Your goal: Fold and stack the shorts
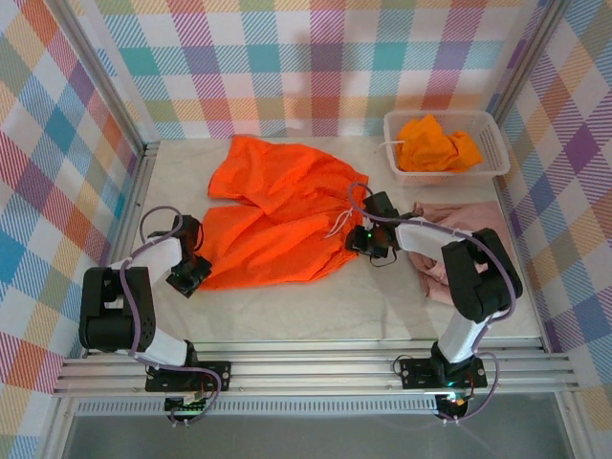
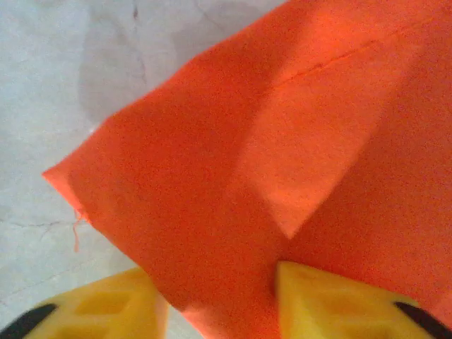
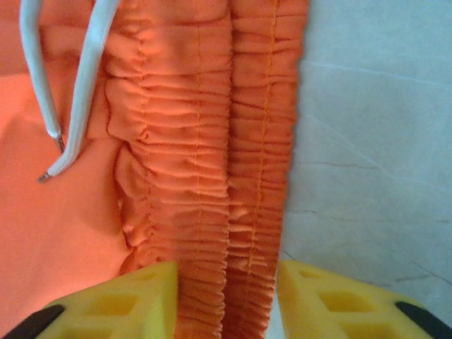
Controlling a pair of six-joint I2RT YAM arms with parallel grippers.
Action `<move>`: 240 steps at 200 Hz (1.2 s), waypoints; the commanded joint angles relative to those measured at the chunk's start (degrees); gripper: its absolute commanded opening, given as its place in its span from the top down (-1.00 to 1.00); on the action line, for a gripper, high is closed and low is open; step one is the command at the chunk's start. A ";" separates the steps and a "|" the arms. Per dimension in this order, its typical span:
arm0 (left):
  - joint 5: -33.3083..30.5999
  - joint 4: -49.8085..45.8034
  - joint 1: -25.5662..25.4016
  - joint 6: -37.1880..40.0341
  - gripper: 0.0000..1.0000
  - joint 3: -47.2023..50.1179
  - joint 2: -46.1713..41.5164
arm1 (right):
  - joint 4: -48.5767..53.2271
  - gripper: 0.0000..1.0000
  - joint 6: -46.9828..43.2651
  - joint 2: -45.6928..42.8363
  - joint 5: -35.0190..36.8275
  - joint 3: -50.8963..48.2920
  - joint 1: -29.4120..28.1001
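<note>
The orange shorts' waistband's near end slants toward the hem, so next I close my right gripper to pinch the waistband's gathered edge [image 3: 212,293] and pull it straight.
The bright orange shorts [image 1: 277,215] lie spread on the table's middle. My left gripper [image 1: 188,275] is at their near-left hem corner. Its yellow fingers straddle that corner of the orange shorts [image 2: 282,141], and the left gripper [image 2: 215,282] is partly closed, the cloth lying flat and unpinched. My right gripper [image 1: 368,239] is at the gathered waistband of the orange shorts [image 3: 205,141]. This right gripper [image 3: 227,275] stands part open around the band, a sliver of table showing beside the right finger. The pink shorts [image 1: 459,215] lie under the right arm. The yellow-orange shorts [image 1: 435,143] sit in the basket.
The white mesh basket [image 1: 497,153] stands at the back right corner. The white drawstring [image 3: 78,92] trails left of the waistband. Checked walls and metal rails close in the table on three sides. Bare tabletop [image 1: 316,311] runs along the near edge.
</note>
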State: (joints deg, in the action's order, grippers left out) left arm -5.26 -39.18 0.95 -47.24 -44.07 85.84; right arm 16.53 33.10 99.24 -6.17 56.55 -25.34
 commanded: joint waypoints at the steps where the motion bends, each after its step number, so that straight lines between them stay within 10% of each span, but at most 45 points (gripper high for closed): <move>1: 3.16 5.52 0.26 0.14 0.41 0.16 2.66 | 1.32 0.26 -1.69 0.82 -0.68 2.47 -0.60; 56: 5.36 3.83 0.28 2.27 1.00 -1.70 1.00 | 2.11 0.60 -2.17 1.03 -2.32 3.07 -0.96; 156: 5.38 -1.08 0.28 4.18 1.00 -4.67 -5.79 | 4.28 0.07 -4.00 -4.64 -2.45 -0.51 -3.72; 240: 6.40 0.64 -0.25 3.83 1.00 -3.47 -4.81 | 1.88 0.15 -3.94 -0.05 -3.85 -0.30 -4.58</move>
State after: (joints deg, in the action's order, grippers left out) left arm 0.60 -38.72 1.17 -43.90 -47.94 80.84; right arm 18.83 30.33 96.62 -9.47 54.92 -29.36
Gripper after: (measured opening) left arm 0.050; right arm 0.440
